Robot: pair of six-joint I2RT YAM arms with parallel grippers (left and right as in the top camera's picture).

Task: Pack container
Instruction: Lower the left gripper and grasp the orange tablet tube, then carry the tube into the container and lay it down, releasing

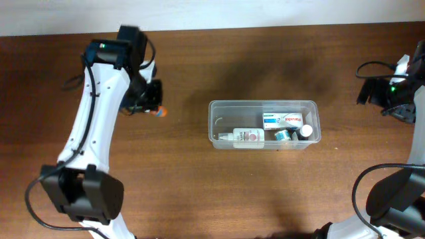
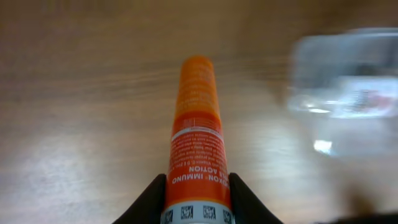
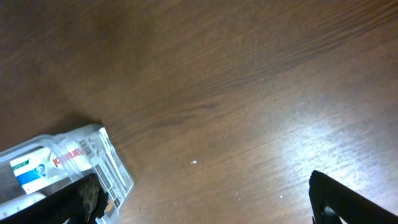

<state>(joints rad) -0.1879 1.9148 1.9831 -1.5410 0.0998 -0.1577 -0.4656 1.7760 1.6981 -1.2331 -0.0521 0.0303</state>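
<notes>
Next, my left gripper releases the orange tube in the container (image 1: 254, 126), between the white bottle and the white and blue box. The tube is still above the table.
The container (image 1: 215, 123), a clear plastic tub, sits mid-table and holds a small clear bottle (image 1: 247, 137), a white and blue box (image 1: 282, 120) and small white bottles (image 1: 305, 131). It shows blurred in the left wrist view (image 2: 348, 87) and at a corner in the right wrist view (image 3: 93, 155). My left gripper (image 1: 154, 106) is left of the container, shut on an orange tube (image 2: 198, 143) above the table; the tube's orange tip (image 1: 159, 113) pokes out. My right gripper (image 3: 205, 199) is open and empty, at the far right of the table.
The brown wooden table (image 1: 199, 192) spreads around the container. The right arm (image 1: 398, 93) sits at the table's right edge. The left arm (image 1: 93, 119) reaches in from the lower left.
</notes>
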